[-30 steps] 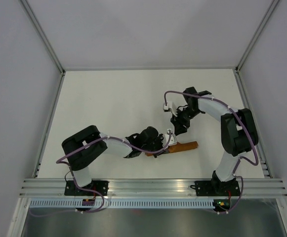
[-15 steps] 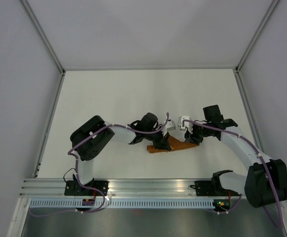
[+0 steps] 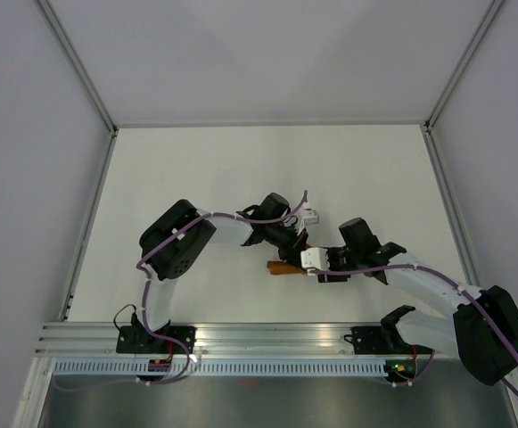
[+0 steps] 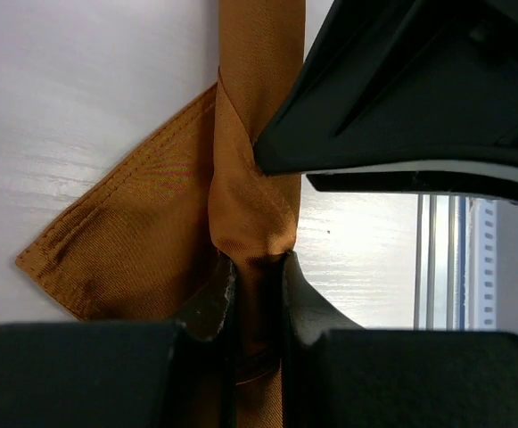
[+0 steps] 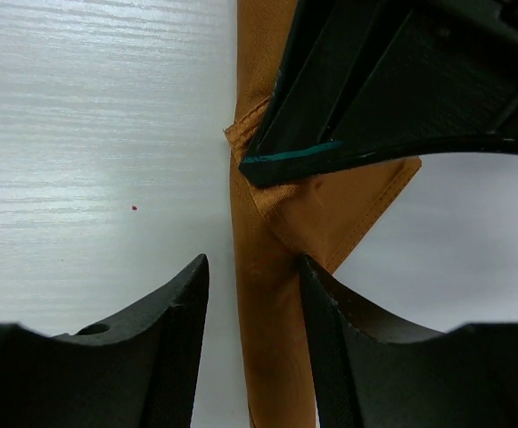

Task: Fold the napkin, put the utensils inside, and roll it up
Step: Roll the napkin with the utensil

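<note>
The folded hem on the napkin roll is pinned only by my left gripper, which is already opening, so my right gripper should pinch the roll (image 5: 266, 227) by that hem next.
The rust-orange napkin (image 3: 282, 267) lies as a tight roll on the white table, with one loose corner flap (image 4: 125, 250) sticking out. My left gripper (image 3: 298, 242) is starting to open on the roll (image 4: 254, 205), which is still pinched between its fingers. My right gripper (image 3: 317, 262) is open and straddles the roll (image 5: 267, 303) from the opposite side. Its right finger (image 5: 330, 303) touches the cloth and its left finger stands apart. The two grippers are almost nose to nose. No utensils are in view.
An aluminium rail (image 3: 276, 337) runs along the near edge by the arm bases. Metal frame rails (image 3: 89, 223) border the white table (image 3: 205, 169) on left and right, with white walls behind.
My right arm swung from the back right down to the roll and now straddles it. My left gripper shifted right and back, still holding the roll.
</note>
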You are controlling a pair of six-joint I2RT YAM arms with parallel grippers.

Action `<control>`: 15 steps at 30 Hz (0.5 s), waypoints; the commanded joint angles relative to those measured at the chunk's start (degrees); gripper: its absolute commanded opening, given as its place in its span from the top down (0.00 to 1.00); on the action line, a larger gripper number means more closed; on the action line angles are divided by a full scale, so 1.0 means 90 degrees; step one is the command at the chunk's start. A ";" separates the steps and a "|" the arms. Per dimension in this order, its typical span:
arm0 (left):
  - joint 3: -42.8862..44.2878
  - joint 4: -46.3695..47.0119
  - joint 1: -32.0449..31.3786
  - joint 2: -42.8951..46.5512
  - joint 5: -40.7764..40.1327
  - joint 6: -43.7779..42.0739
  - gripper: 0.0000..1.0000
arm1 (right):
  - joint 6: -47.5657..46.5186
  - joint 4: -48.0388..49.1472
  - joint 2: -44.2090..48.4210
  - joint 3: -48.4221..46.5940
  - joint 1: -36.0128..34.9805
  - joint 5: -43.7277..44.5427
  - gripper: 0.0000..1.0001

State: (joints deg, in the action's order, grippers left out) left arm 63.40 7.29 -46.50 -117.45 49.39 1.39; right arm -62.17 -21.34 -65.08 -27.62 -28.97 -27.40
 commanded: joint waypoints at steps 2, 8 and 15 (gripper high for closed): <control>-0.0091 -0.1474 -0.0039 -0.0710 -0.0360 0.0090 0.98 | 0.0004 0.0467 0.0180 0.0138 -0.0189 0.0202 0.49; 0.0046 -0.1659 0.0020 -0.0856 -0.0263 0.0139 0.98 | -0.0035 0.0516 0.0385 0.0383 -0.0443 0.0407 0.48; 0.0124 -0.1757 0.0040 -0.0915 -0.0126 0.0178 0.98 | -0.0094 0.0809 0.0034 0.0549 -0.0765 0.0759 0.49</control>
State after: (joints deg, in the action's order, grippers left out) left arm 67.29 2.22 -45.45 -120.38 54.17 3.38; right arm -62.39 -16.21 -63.09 -24.03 -34.61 -21.61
